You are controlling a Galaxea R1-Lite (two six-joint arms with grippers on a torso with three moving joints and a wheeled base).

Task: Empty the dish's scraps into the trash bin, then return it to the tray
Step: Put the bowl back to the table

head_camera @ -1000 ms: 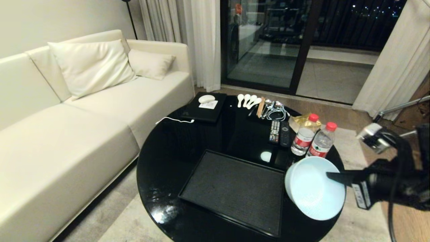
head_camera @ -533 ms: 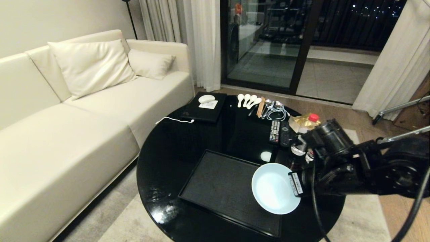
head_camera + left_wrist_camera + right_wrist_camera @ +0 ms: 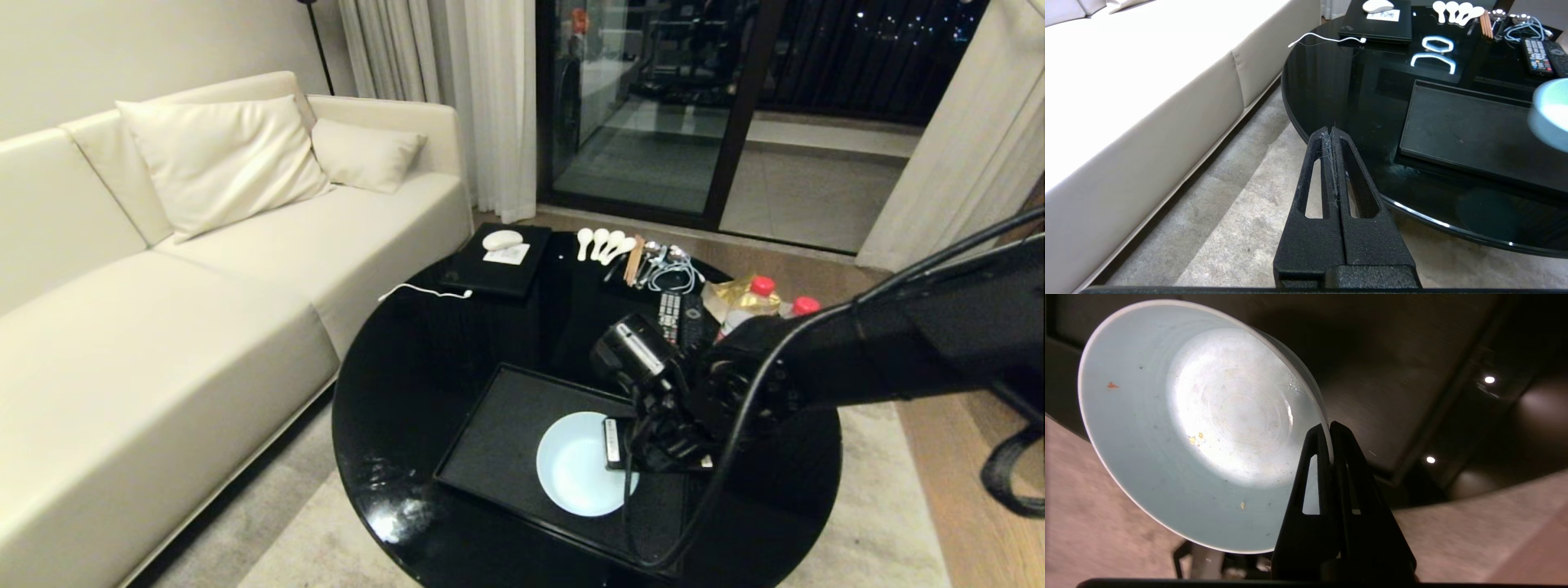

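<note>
The robot's right gripper will set the dish down near the middle of the black tray (image 3: pixel 575 462).
The dish (image 3: pixel 575 469), a small pale blue-white bowl, hangs over the right half of the black tray (image 3: pixel 506 433). My right gripper (image 3: pixel 618 445) is shut on the dish's right rim. In the right wrist view the rim sits pinched in the right gripper (image 3: pixel 1328 426); the dish (image 3: pixel 1208 428) holds only tiny crumbs (image 3: pixel 1196 437) of the scraps, with the tray (image 3: pixel 1392 396) behind. My left gripper (image 3: pixel 1331 130) is shut and empty, parked low beside the table, with the tray (image 3: pixel 1470 130) and the dish (image 3: pixel 1551 110) ahead of it. The trash bin is out of view.
The round glossy black table (image 3: pixel 392 392) carries two water bottles (image 3: pixel 755 294), remotes (image 3: pixel 678 314), white spoons (image 3: pixel 600 242), cutlery, a cable and a laptop with a mouse (image 3: pixel 500 257) along its far side. A cream sofa (image 3: pixel 163 286) stands close on the left.
My right arm has swung left, carrying the dish from over the table's right side to over the tray. The dish has turned from steeply tilted to nearly level. The left arm has not moved.
</note>
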